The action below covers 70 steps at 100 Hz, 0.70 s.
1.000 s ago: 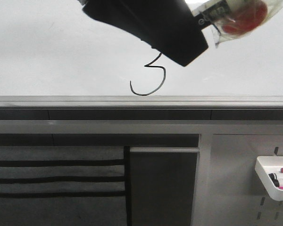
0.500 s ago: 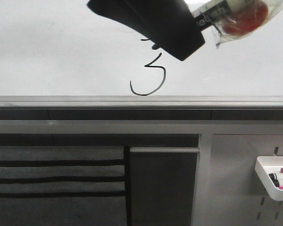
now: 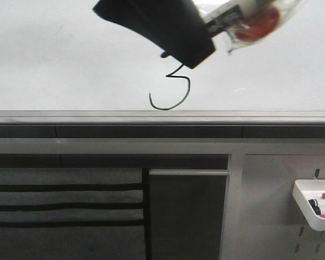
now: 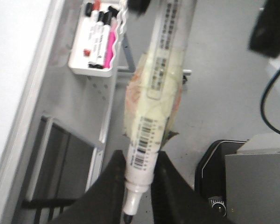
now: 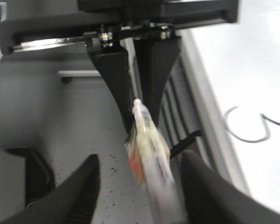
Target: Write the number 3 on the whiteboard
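Observation:
Next, my left gripper releases the white marker on the blank whiteboard (image 3: 35, 30) above the black straps, well away from the 3.
The whiteboard (image 3: 54, 54) fills the upper front view above its grey rail (image 3: 151, 116). The number 3 (image 3: 176, 89) is drawn in thin black line just above the rail; its top is partly covered by my left gripper (image 3: 189, 54). In the left wrist view the left gripper (image 4: 139, 156) is shut on a white taped marker (image 4: 154, 93). The marker (image 3: 249, 19) sticks out to the right in the front view. My right gripper (image 5: 140, 158) is open, its fingers either side of the marker's blurred rear end (image 5: 151, 158). The 3 (image 5: 249, 128) also shows there.
A white tray (image 3: 306, 197) of spare markers hangs on the grey perforated panel (image 3: 271, 216) at lower right; it also shows in the left wrist view (image 4: 91, 70). A dark panel (image 3: 187, 216) and black straps (image 3: 65, 206) lie below the rail.
My left gripper with the marker has moved slightly to the left, across the top of the 3. More of the 3's top is covered.

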Tool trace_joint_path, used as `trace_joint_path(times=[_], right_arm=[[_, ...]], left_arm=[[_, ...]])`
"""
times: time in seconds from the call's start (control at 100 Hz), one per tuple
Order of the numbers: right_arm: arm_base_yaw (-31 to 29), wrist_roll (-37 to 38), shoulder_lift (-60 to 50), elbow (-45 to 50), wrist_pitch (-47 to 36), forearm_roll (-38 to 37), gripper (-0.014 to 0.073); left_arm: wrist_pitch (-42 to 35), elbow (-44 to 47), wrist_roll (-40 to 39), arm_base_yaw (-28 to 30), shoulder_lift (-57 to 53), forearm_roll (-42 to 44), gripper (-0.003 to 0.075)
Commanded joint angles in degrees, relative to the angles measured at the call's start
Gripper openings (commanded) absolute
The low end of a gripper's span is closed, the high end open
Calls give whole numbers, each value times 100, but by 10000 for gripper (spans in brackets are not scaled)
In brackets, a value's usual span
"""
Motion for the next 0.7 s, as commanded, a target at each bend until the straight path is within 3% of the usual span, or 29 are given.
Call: trace_joint_path(times=[0.0, 0.21, 0.33, 0.47, 0.69], right_arm=[[-180, 213, -218, -154, -704, 271, 418], [-406, 265, -340, -154, -1097, 271, 414], [-406, 275, -340, -141, -943, 286, 414], [-406, 275, -340, -141, -943, 295, 414], [-406, 275, -340, -141, -943, 307, 414]], left_arm=[[-681, -57, -800, 424, -170, 276, -18], [-2158, 633, -2186, 1911, -158, 308, -18], [-3213, 1139, -2500, 2626, -157, -330, -18], [-4067, 1394, -2490, 2953, -22, -621, -18], [-4260, 1394, -2490, 2967, 307, -621, -18]])
